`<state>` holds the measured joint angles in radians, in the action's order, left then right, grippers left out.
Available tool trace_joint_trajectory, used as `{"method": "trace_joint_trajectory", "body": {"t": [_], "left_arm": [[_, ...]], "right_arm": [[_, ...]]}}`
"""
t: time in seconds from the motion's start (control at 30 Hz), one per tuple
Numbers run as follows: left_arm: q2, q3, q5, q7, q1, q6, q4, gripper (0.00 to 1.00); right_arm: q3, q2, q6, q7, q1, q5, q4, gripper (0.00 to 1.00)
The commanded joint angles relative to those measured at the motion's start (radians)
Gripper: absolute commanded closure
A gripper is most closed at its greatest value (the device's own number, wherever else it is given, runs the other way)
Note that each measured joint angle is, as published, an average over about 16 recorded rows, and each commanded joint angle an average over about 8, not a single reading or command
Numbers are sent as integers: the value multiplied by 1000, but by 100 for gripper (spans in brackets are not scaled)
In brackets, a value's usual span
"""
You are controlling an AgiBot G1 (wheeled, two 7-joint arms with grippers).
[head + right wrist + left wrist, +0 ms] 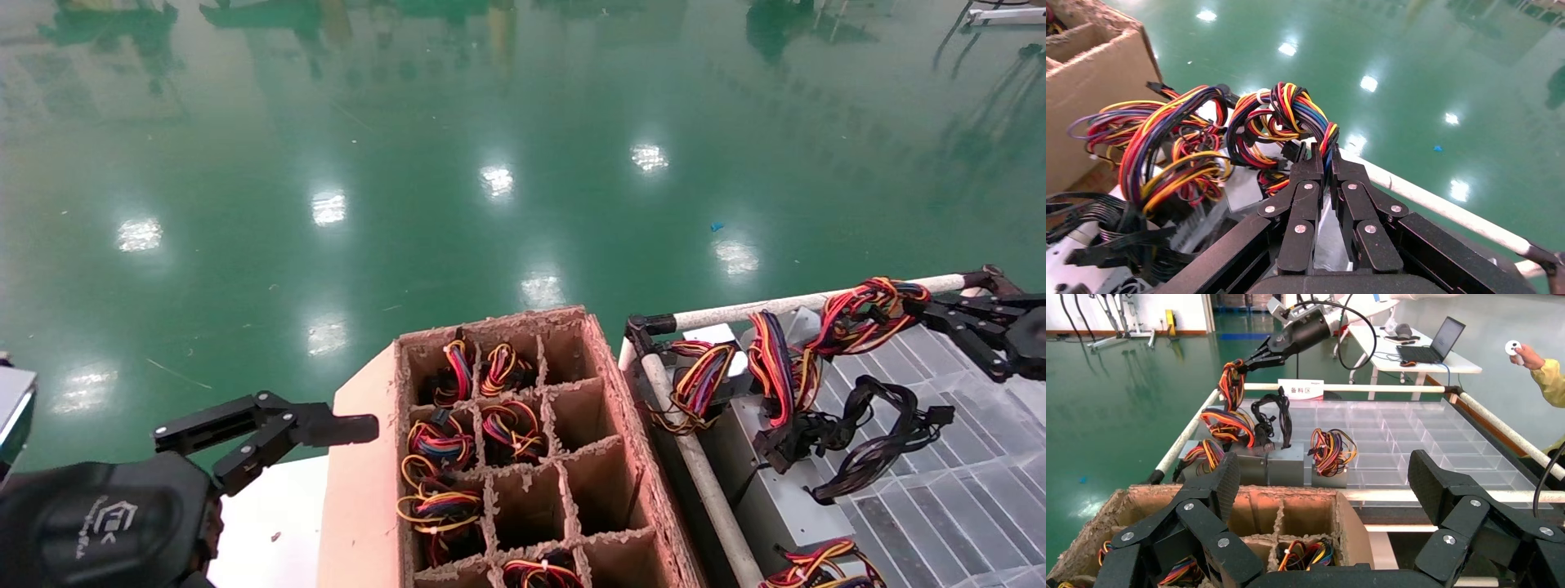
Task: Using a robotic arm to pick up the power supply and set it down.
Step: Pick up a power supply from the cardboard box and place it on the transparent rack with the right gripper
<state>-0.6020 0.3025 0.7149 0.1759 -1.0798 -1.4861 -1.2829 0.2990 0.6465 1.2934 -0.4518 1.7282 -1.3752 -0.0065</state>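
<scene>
I will let go of the wire bundle with my right gripper against the white pipe rail (742,315), near the corner next to the cardboard divider box.
My right gripper (922,309) (1324,153) is at the far edge of the clear tray (964,457). It is shut on the tied red, yellow and purple wire bundle (866,304) (1291,113) (1232,380) of the power supply. The supply's grey metal body (797,325) is mostly hidden under the wires. The bundle stretches up from the tray toward the closed fingers (1309,168). My left gripper (310,429) (1327,481) hangs open and empty beside the near corner of the cardboard divider box (621,408) (1352,520).
Several box cells hold wire bundles (441,445). More grey supplies (1284,465), one with thick black cables (874,441), stand along the tray's near side. A white pipe rail (817,302) frames the tray. A person's yellow sleeve (1548,376) shows beyond, near a laptop table (1438,343).
</scene>
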Motion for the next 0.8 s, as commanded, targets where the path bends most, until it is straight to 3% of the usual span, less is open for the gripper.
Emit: {"method": "trace_joint_trajectory", "body": {"t": [0.03, 0.8], "left_arm": [[0, 0, 0, 0, 0, 0, 0, 0], [1, 1, -1, -1, 0, 1, 0, 0]], "right_arm": [[0, -3, -6, 0, 0, 0, 0, 100], [21, 88, -140, 15, 47, -30, 22, 100]]}}
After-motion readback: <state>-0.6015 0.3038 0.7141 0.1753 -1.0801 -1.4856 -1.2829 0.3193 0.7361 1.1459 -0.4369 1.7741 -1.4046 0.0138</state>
